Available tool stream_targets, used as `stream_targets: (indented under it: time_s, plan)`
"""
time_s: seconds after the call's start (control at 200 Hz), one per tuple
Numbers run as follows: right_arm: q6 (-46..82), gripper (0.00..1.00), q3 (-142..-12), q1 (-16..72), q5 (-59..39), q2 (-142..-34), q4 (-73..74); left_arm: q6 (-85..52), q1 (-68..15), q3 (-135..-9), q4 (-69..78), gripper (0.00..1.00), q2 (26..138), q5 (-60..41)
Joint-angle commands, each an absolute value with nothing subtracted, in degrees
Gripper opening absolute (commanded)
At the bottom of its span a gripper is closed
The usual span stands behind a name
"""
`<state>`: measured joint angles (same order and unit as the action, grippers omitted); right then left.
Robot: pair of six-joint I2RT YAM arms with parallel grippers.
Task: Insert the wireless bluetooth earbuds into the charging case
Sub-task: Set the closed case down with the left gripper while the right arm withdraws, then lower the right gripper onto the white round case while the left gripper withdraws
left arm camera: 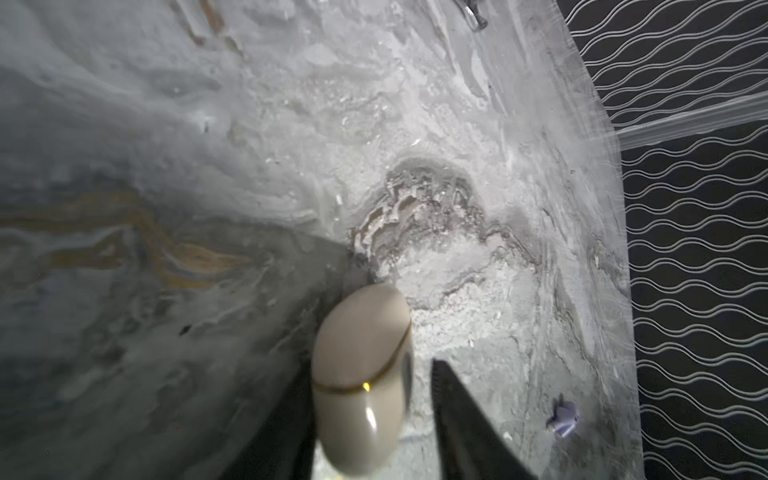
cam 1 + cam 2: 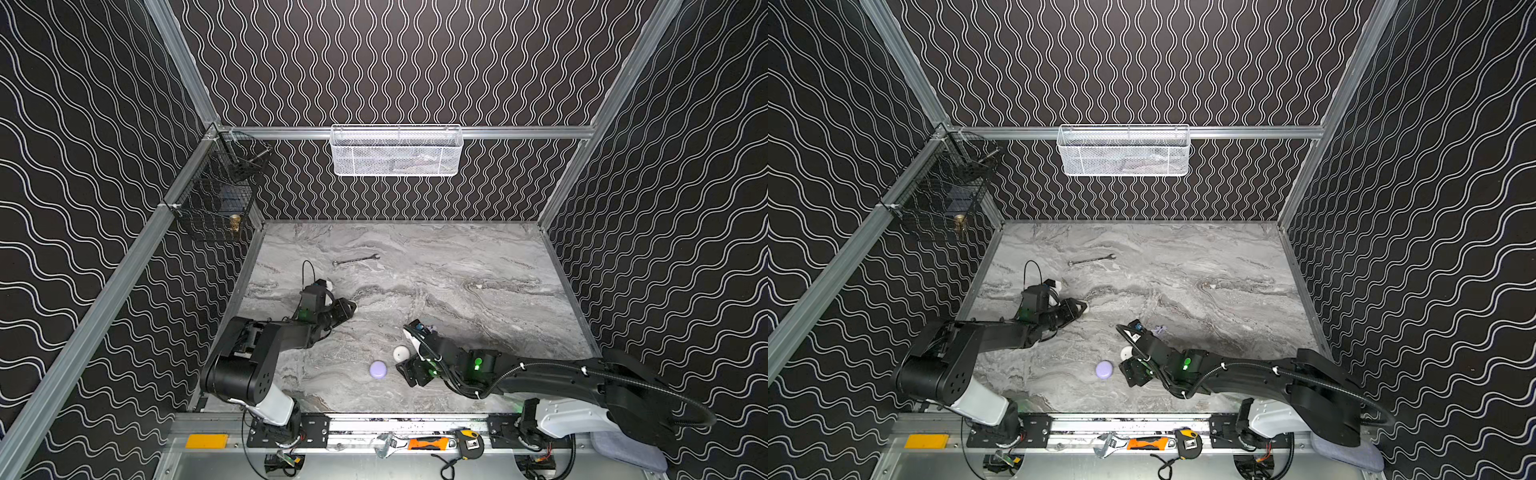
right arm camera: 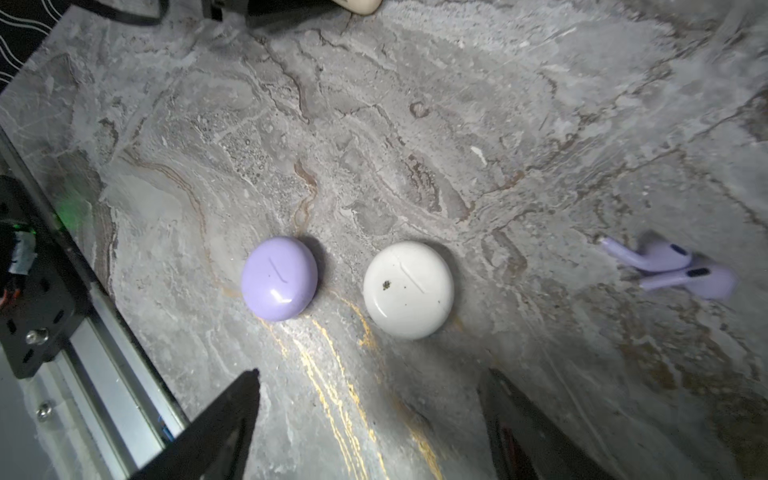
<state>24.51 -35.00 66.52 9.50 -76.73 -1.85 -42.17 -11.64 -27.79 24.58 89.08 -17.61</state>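
Note:
The robot's right gripper should close around the sides of the white case (image 2: 400, 353) (image 3: 409, 290), the one between the lavender case and the lavender earbuds.
A cream charging case (image 1: 361, 374) with a gold seam lies on the table between my left gripper's (image 1: 370, 370) jaws. It sits against one finger, and a clear gap separates it from the other, so the gripper is open. In both top views that gripper (image 2: 351, 307) (image 2: 1084, 307) is low over the table at centre left. My right gripper (image 3: 372, 374) is open and empty just short of a closed lavender case (image 3: 279, 277) (image 2: 378, 369) and a closed white case (image 3: 408, 289) (image 2: 401, 353). Two lavender earbuds (image 3: 669, 270) (image 1: 563, 417) (image 2: 1158, 330) lie together on the table beyond the white case.
A wrench (image 2: 355, 260) (image 2: 1092, 260) lies further back on the marble table. A tiny white piece (image 2: 478, 286) at mid right is too small to identify. A white mesh basket (image 2: 397, 151) and a black wire basket (image 2: 216, 195) hang on the walls. Hand tools (image 2: 428, 444) rest on the front rail.

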Motion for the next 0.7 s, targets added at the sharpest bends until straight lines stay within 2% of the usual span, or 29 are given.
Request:
stream_targets:
  time_s: [0.0,0.085,0.27,0.571,0.691]
  plan:
    - [23.82,0.87,-36.41,66.53,9.15,-79.17,-0.68,-41.32,-11.43,-27.60,20.36,0.61,87.28,-14.44]
    - [23.48,0.87,-36.99,66.53,10.36,-80.78,-1.56,-40.81,-11.34,-27.51,18.61,0.71,85.56,-12.74]
    - [23.36,0.84,-38.55,66.76,12.62,-83.13,-5.22,-38.89,-11.34,-27.09,15.60,0.82,80.56,-9.71]
    - [24.92,0.80,-41.10,67.81,17.12,-87.46,-11.00,-36.36,-11.34,-23.79,15.46,0.82,67.40,-6.48]
    - [26.03,0.75,-43.10,67.70,19.34,-90.94,-13.62,-35.76,-11.41,-22.47,15.88,0.81,62.58,-6.15]
